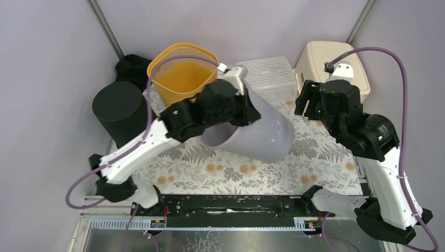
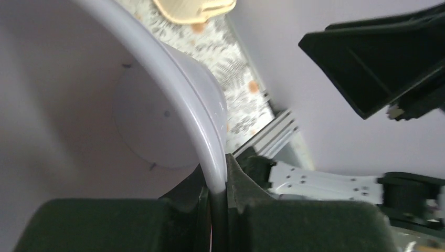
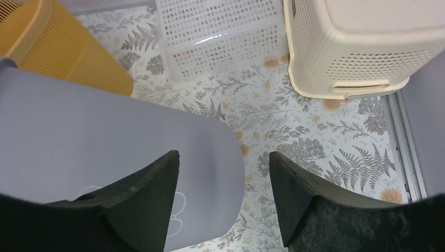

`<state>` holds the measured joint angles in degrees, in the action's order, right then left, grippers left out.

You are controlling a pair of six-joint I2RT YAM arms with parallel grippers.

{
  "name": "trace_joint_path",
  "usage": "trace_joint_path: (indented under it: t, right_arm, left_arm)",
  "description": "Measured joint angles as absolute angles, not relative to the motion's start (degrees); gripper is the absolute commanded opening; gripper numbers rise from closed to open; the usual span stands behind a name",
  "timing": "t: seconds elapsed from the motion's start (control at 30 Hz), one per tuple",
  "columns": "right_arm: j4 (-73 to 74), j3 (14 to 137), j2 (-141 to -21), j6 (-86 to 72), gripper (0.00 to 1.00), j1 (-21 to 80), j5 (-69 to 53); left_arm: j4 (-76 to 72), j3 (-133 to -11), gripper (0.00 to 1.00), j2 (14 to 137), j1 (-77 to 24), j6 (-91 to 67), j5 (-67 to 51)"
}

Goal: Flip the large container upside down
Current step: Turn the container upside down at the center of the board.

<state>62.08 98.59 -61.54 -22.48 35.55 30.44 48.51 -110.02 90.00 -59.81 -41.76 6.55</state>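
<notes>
Next, I set the large container on the floral mat (image 1: 301,149) before the beige upturned basket, using my left gripper.
The large container (image 1: 265,134) is a pale grey bucket held tilted on its side in the air above the floral mat, its mouth facing left toward the arm's base and its bottom to the right. My left gripper (image 1: 244,106) is shut on its upper rim; in the left wrist view the grey rim (image 2: 202,113) runs down into the pinched fingers (image 2: 216,191), with the bucket's inside and round bottom to the left. My right gripper (image 1: 307,101) hangs open above the mat, to the right of the bucket. Its wrist view shows the grey wall (image 3: 105,136) behind the left finger and nothing between the fingers (image 3: 223,155).
An orange basket (image 1: 182,71) stands behind the bucket, a black cylinder (image 1: 119,111) at the left, and a dark bundle (image 1: 131,65) in the back left corner. A white mesh basket (image 1: 268,76) and a beige upturned basket (image 1: 316,56) sit at the back right. Walls enclose the floral mat (image 1: 236,169).
</notes>
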Motion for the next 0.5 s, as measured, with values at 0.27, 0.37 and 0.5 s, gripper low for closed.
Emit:
trace_joint_path:
  t: [0.27, 0.37, 0.5]
  right_arm:
    - [66.1, 112.2, -65.8, -21.1, 0.70, 35.6, 30.6]
    - [67.9, 118.8, -67.5, -20.6, 0.70, 35.6, 30.6]
    - [69.1, 126.4, -69.2, -20.4, 0.70, 35.6, 30.5]
  left_arm:
    - [20.8, -82.1, 0.00, 75.4, -49.9, -49.2, -1.4]
    - [11.4, -74.3, 0.00, 75.5, -48.3, -52.6, -3.1]
    - [-3.6, -65.3, 0.00, 76.6, -48.1, -59.3, -6.2]
